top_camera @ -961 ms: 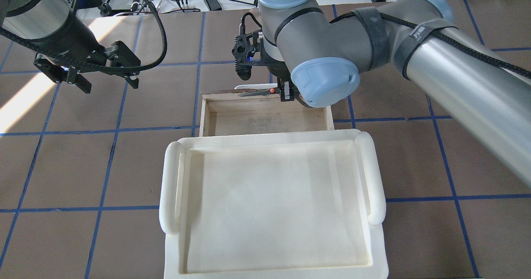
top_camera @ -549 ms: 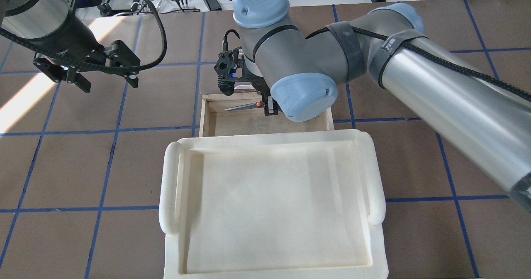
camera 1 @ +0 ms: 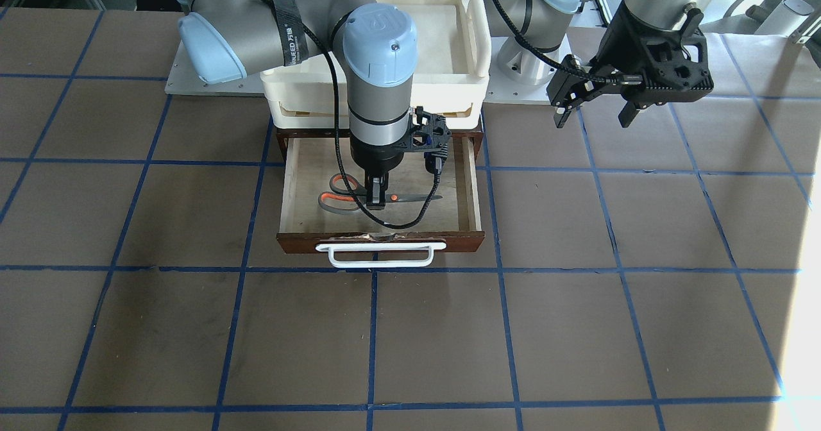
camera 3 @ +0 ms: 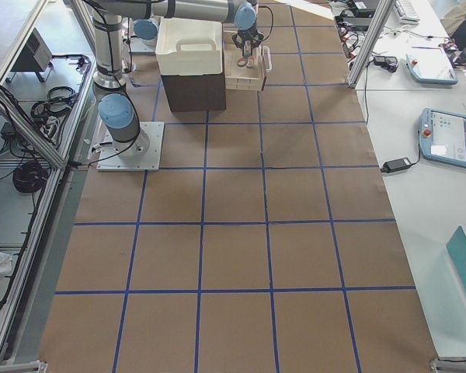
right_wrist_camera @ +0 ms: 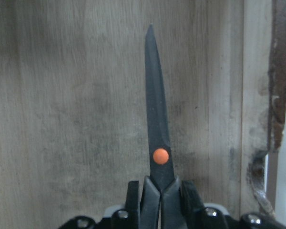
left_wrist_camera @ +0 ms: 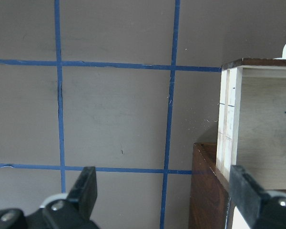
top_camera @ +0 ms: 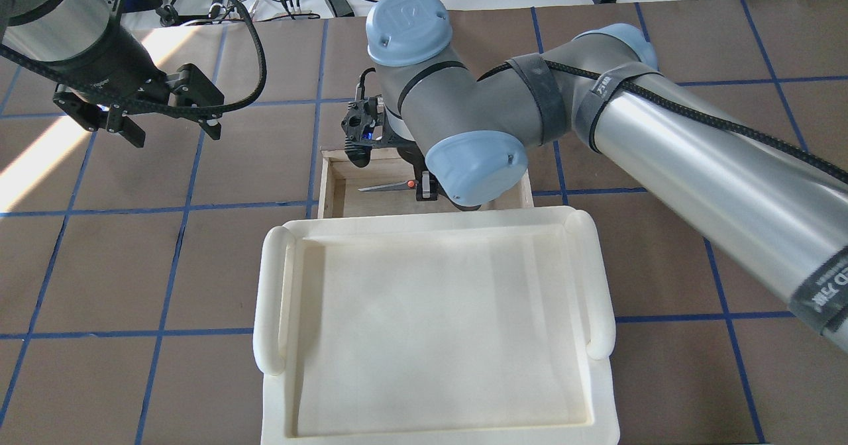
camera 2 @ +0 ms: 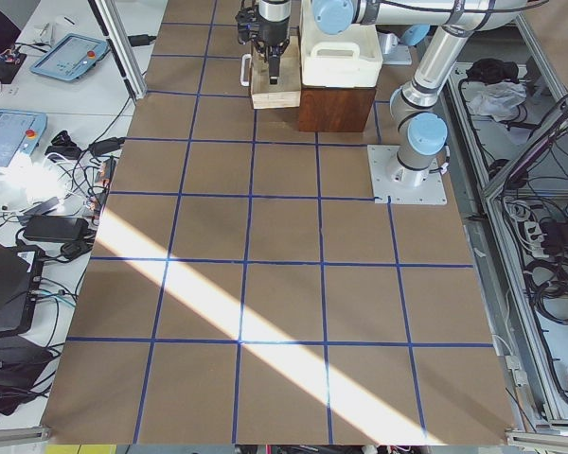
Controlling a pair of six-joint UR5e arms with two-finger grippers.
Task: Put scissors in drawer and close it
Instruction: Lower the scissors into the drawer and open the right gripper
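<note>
Next, my right gripper lets go of the scissors on the middle of the drawer's plywood bottom [camera 1: 386,204] [right_wrist_camera: 135,160], behind the white bar handle.
The drawer [camera 1: 292,187] stands pulled out, with a pale plywood floor, a dark brown front [camera 1: 462,242] and a white bar handle [camera 1: 378,256]. My right gripper [camera 1: 377,197] reaches down into it and is shut on the scissors [camera 1: 340,199] near their pivot. The orange-and-grey handles point to one side and the dark blades [top_camera: 387,185] to the other, level and low over the floor. The right wrist view shows the blades [right_wrist_camera: 155,119] over the plywood. My left gripper [top_camera: 169,130] hangs open and empty over the table beside the drawer [left_wrist_camera: 229,119].
A cream-white plastic tray [top_camera: 271,299] sits on top of the dark brown cabinet [left_wrist_camera: 205,191] behind the drawer. A black cable [camera 1: 426,206] loops from my right wrist down into the drawer. Brown table with blue grid lines lies all around.
My right gripper has carried the scissors from over the drawer's front edge back and down into the drawer. The left arm has not moved.
</note>
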